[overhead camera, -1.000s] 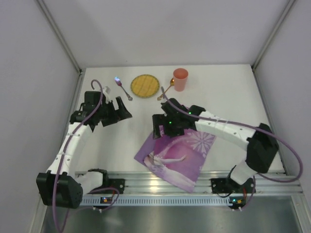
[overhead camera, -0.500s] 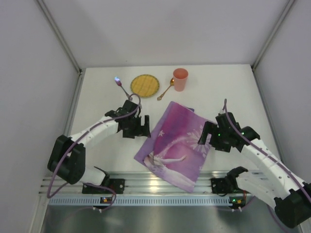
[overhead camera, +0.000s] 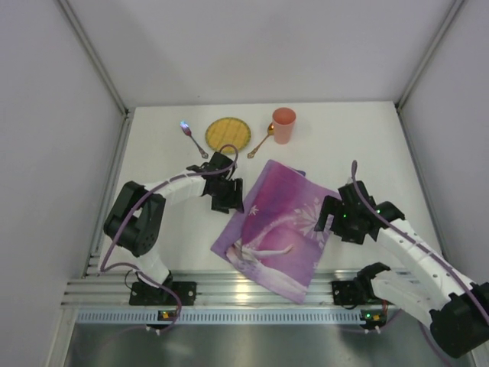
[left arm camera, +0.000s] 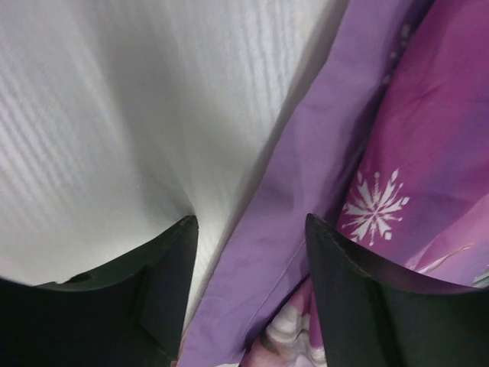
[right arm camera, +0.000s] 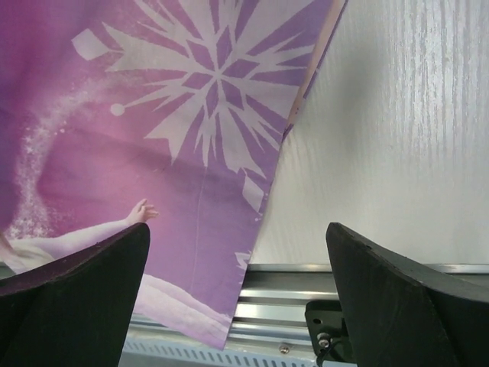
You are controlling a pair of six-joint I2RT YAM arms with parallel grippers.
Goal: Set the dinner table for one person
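The placemat lies crooked on the dinner table, so my right gripper should grip the placemat's edge (overhead camera: 326,234) (right arm camera: 269,170) beside the large white snowflake.
The purple-pink princess placemat (overhead camera: 279,229) lies partly folded over and askew on the white dinner table (overhead camera: 367,145), its near corner over the silver rail (overhead camera: 252,287). My left gripper (overhead camera: 229,197) is open and low at the mat's left edge. In the left wrist view its black fingers (left arm camera: 153,283) straddle the mat's purple border (left arm camera: 306,191). My right gripper (overhead camera: 332,218) is open and empty above the mat's right edge. In the right wrist view the wide-apart fingers (right arm camera: 412,306) frame the mat (right arm camera: 153,138) and the rail (right arm camera: 306,283).
At the back of the table stand a yellow plate (overhead camera: 228,134), a pink cup (overhead camera: 283,124), a purple-handled fork (overhead camera: 193,138) and a gold spoon (overhead camera: 261,141). White walls close in the sides and back.
The right arm swung right; the mat still lies partly folded. The left arm moved right and down to the mat's left edge.
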